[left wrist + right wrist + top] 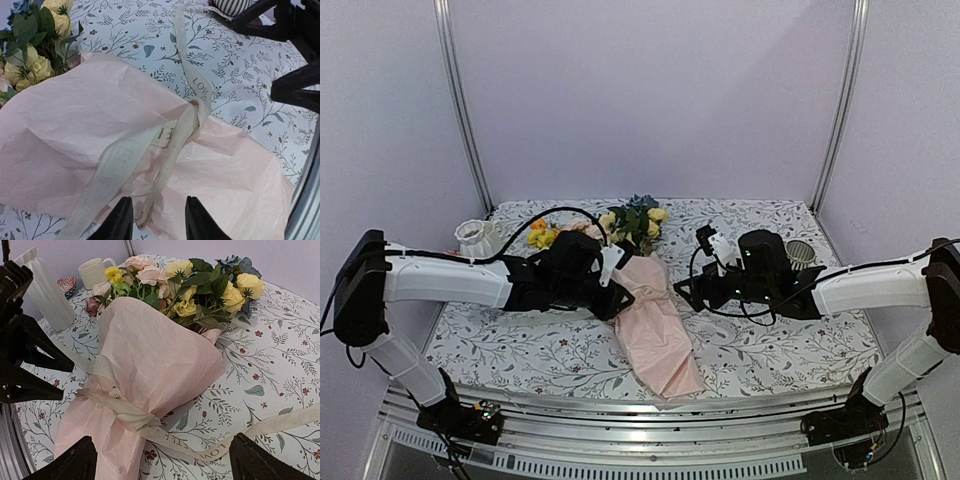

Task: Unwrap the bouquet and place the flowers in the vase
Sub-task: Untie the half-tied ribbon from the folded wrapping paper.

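The ribbon's knot still holds the pink paper tight. Next, my left gripper pinches the narrow, twisted part (144, 219) of the ribbon at the paper's edge and pulls it away from the knot.
The bouquet (655, 320) lies across the middle of the table in pale pink paper (150, 355), with its flowers (195, 285) pointing to the back. A cream ribbon (197, 107) is still knotted around the paper. My left gripper (158, 217) is open just over the wrap, and a thin ribbon tail lies loose between its fingertips. My right gripper (162, 460) stands wide open on the bouquet's other side, low over the knot (132, 415), with the long printed ribbon tail (280, 422) running across the cloth. The white ridged vase (44, 295) stands at the back left.
A cream mug (95, 271) and a small patterned cup (66, 285) stand near the vase. A striped cup (800, 252) sits behind the right arm. The floral cloth (770, 340) covers the table. Lilac walls close in the back and sides.
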`<state>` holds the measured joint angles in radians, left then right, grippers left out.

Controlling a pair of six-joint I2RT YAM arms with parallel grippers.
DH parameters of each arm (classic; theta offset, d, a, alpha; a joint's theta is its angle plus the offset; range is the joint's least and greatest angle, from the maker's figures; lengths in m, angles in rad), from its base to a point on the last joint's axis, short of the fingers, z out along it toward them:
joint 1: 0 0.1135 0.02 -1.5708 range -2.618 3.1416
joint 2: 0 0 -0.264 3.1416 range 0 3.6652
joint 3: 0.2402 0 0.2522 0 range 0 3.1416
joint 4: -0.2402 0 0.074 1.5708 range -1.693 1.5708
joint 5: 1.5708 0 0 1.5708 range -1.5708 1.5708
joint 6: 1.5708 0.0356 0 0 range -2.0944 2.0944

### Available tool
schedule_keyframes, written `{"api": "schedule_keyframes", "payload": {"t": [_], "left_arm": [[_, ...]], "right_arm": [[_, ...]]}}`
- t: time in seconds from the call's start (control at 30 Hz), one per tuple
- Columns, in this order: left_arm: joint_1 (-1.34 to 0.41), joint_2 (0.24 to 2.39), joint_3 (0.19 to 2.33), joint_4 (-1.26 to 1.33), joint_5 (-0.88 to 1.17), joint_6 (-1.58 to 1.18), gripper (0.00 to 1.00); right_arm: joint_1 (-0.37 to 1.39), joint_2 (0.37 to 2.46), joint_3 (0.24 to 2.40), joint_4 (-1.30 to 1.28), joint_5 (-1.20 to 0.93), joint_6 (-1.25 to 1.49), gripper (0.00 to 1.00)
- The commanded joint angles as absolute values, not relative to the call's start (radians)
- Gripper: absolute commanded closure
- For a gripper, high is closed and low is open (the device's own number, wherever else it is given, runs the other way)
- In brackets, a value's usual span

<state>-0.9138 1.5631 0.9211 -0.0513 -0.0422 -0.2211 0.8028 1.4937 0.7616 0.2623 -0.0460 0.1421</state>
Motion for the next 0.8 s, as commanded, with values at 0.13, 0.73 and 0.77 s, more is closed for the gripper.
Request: {"api": "schedule_keyframes", "payload": {"t": [0.13,0.73,0.77], "left_arm": [[-0.934,1.631,0.976,-0.064,-0.050,-0.189,0.56],[-0.934,1.703,1.010,-0.083,-0.092,-0.194,0.57],[-0.934,1.709,1.013,-0.086,-0.096,-0.196,0.57]], "right_arm": [[0.795,1.500,0.770,0.278,-0.058,0.147,0.06],[0.792,1.497,0.770,0.278,-0.058,0.154,0.06],[0.792,1.498,0.768,0.279,-0.059,0.155,0.06]]}}
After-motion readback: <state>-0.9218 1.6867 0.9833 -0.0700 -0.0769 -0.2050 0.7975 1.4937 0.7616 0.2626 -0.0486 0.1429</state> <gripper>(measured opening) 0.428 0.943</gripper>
